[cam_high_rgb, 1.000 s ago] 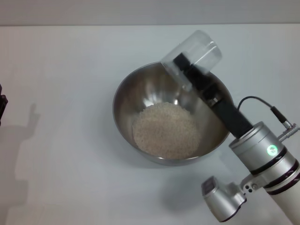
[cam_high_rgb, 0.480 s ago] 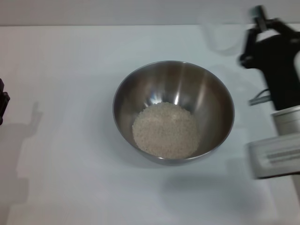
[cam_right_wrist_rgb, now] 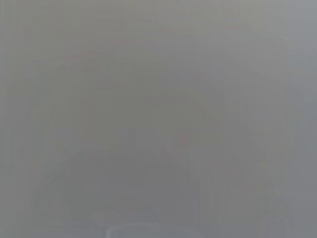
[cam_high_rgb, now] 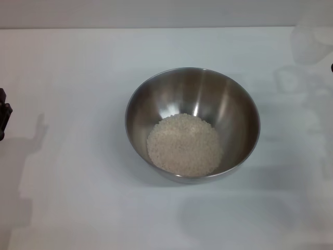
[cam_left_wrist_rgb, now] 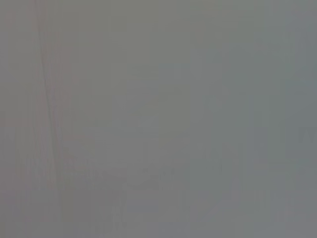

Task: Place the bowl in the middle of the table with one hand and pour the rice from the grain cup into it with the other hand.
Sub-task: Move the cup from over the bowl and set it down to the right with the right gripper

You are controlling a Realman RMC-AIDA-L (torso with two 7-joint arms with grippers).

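Observation:
The clear grain cup will go down from my right gripper onto the white table (cam_high_rgb: 230,67) close behind the bowl's far rim.
The stainless-steel bowl (cam_high_rgb: 192,124) stands in the middle of the white table (cam_high_rgb: 78,198). A mound of off-white rice (cam_high_rgb: 184,145) lies in its bottom. The clear grain cup (cam_high_rgb: 311,42) shows as a faint blurred shape at the far right, well away from the bowl, and looks empty. Of the right arm only a dark sliver (cam_high_rgb: 331,67) shows at the right edge, below the cup. A dark part of the left arm (cam_high_rgb: 3,119) sits at the left edge, far from the bowl. Both wrist views show mostly plain grey, with the cup's faint rim at the bottom of the right one.
The left arm's shadow (cam_high_rgb: 26,156) falls on the table at the left. The table's far edge (cam_high_rgb: 156,27) runs along the top of the head view.
The right arm has swung away from over the bowl to the right and almost out of the head view, taking the cup to the far right. The bowl and rice have not moved.

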